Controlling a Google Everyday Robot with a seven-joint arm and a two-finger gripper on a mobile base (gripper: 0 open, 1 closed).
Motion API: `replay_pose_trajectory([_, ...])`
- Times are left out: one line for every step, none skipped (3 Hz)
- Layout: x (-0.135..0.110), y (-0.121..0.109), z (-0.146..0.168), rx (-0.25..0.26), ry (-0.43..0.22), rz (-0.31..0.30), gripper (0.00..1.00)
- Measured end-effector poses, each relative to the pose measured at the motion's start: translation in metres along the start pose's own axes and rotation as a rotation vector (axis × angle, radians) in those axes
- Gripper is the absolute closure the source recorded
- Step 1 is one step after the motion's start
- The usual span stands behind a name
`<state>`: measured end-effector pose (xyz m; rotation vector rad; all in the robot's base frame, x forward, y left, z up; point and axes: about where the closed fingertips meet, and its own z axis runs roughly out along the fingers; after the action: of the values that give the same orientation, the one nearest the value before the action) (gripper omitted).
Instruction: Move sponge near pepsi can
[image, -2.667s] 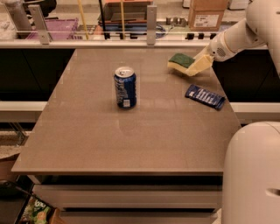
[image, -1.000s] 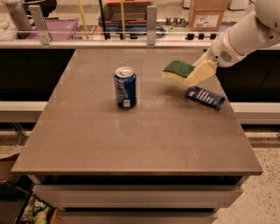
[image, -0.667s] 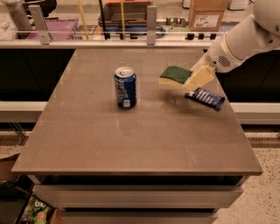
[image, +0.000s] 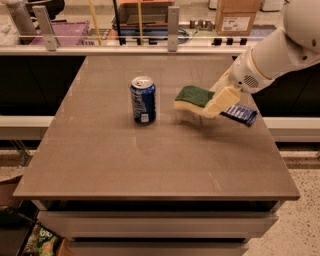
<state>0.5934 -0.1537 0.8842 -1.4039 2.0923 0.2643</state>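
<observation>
My gripper will let go of the sponge on the brown table (image: 177, 125), close beside the base of the pepsi can, facing the snack wrapper.
The pepsi can (image: 143, 99) stands upright on the brown table (image: 150, 165), left of centre. The sponge (image: 191, 98), pale yellow with a dark green top, is held above the table to the right of the can, a short gap away. My gripper (image: 216, 101) is shut on the sponge's right end, reaching in from the right on a white arm (image: 270, 55).
A flat dark-blue snack wrapper (image: 240, 114) lies on the table just right of the gripper, partly behind it. A counter with rails, boxes and a purple tray runs along the far side. The table's right edge is near the arm.
The gripper has carried the sponge left and slightly higher, from near the table's far right toward the can. The can and wrapper have not moved.
</observation>
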Motion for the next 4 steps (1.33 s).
replay_pose_trajectory([-0.006,0.015,0.011,-0.044,-0.016,-0.035,1.00])
replay_pose_trajectory([-0.011,0.029,0.019,-0.074,-0.026,-0.062,1.00])
replay_pose_trajectory([-0.012,0.040,0.028,-0.100,-0.033,-0.076,1.00])
replay_pose_trajectory([-0.010,0.049,0.038,-0.121,-0.015,-0.087,1.00])
